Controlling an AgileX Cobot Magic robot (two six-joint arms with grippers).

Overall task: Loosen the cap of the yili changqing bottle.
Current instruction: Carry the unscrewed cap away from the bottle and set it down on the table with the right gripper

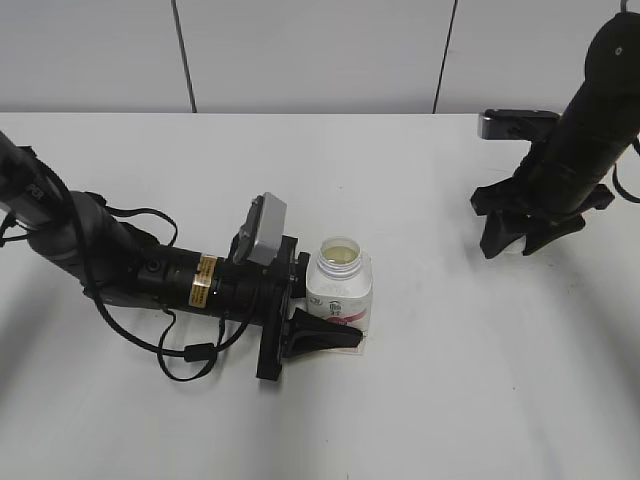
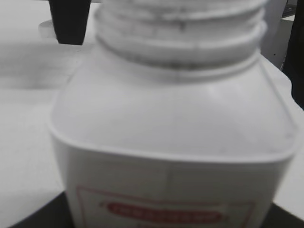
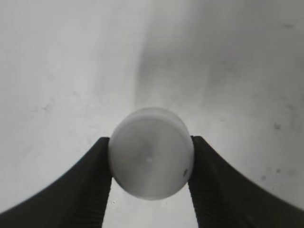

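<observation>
The robot's right gripper needs to release the cap on the bare white table (image 1: 542, 270), lower down and a little farther from the bottle than it is now.
The yili changqing bottle (image 1: 339, 290) stands upright at the table's middle, white with a pink-red label, its neck uncapped and open. It fills the left wrist view (image 2: 171, 142), where its bare threads show. My left gripper (image 1: 335, 315) is shut on the bottle's body, one black finger in front. The cap (image 3: 150, 159), round and white, sits between the black fingers of my right gripper (image 3: 150, 164), which is shut on it. In the exterior view my right gripper (image 1: 520, 238) is at the far right, low over the table, and the cap is partly visible there.
The white table (image 1: 450, 380) carries nothing else. A white panelled wall (image 1: 310, 50) runs along its far edge. My left arm's cables (image 1: 190, 350) lie on the table to the left of the bottle.
</observation>
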